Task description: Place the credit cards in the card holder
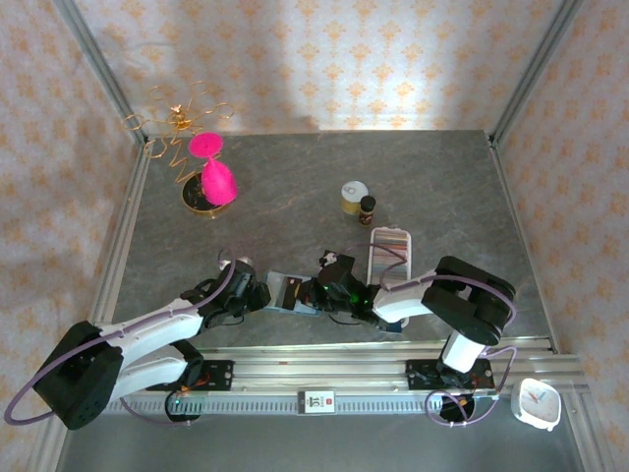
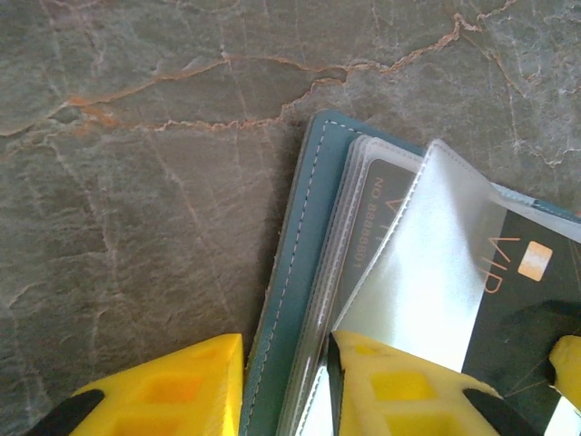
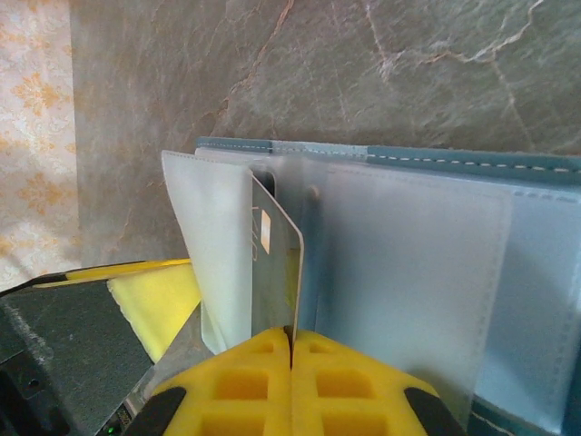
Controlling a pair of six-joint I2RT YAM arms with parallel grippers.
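Note:
The dark grey card, now partly inside that sleeve, will be let go by my right gripper mostly inside the lifted clear sleeve (image 1: 278, 288) (image 3: 218, 250) beside my left gripper, with a narrow strip still sticking out.
The teal card holder (image 2: 295, 254) lies open on the stone table, its clear sleeves fanned out. My left gripper (image 2: 286, 350) is partly open around its stitched cover edge and the nearest sleeves. A dark grey credit card (image 2: 513, 304) marked VIP, with a gold chip, sits partly inside a lifted clear sleeve. My right gripper (image 3: 291, 338) is shut on that card (image 3: 275, 263), held edge-on against the sleeves of the holder (image 3: 436, 156). From above, the left gripper (image 1: 263, 293) and right gripper (image 1: 316, 292) meet over the holder (image 1: 287, 293) near the front edge.
A long white slotted tray (image 1: 388, 251) with more cards lies just behind the right arm. A small jar (image 1: 354, 197) and dark bottle (image 1: 368, 206) stand mid-table. A pink upside-down wine glass (image 1: 214, 175) and gold wire stand (image 1: 182, 120) sit back left. A white clock (image 1: 536, 403) rests front right.

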